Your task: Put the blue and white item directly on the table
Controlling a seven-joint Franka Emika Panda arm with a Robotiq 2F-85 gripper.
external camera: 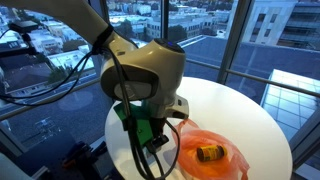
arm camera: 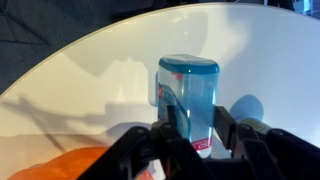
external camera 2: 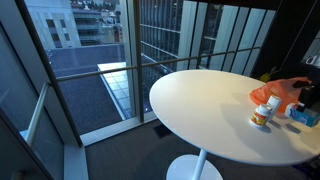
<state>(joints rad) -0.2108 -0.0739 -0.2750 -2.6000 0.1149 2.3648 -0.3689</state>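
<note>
My gripper needs to set the blue and white item, now on its side just above the table, down on the white table (external camera: 150,154) (arm camera: 190,110), beside the small white container that is there.
The blue and white item (arm camera: 188,85) is a small light-blue box with a white and red label. It lies on its side between my gripper's (arm camera: 195,113) two black fingers, which press on its left and right sides. Its underside is at or just above the round white table (arm camera: 100,60); I cannot tell whether it touches. In an exterior view the box (external camera 2: 300,115) shows at the right edge of the table (external camera 2: 200,110). In an exterior view the arm hides the box, and the gripper (external camera: 153,138) hangs low over the table (external camera: 250,105).
A translucent orange plastic bag (external camera: 215,158) holds a yellow-brown item (external camera: 208,152) beside the gripper; it also shows in an exterior view (external camera 2: 287,92). A small white container (external camera 2: 273,103) stands near it. Glass walls and railings surround the table.
</note>
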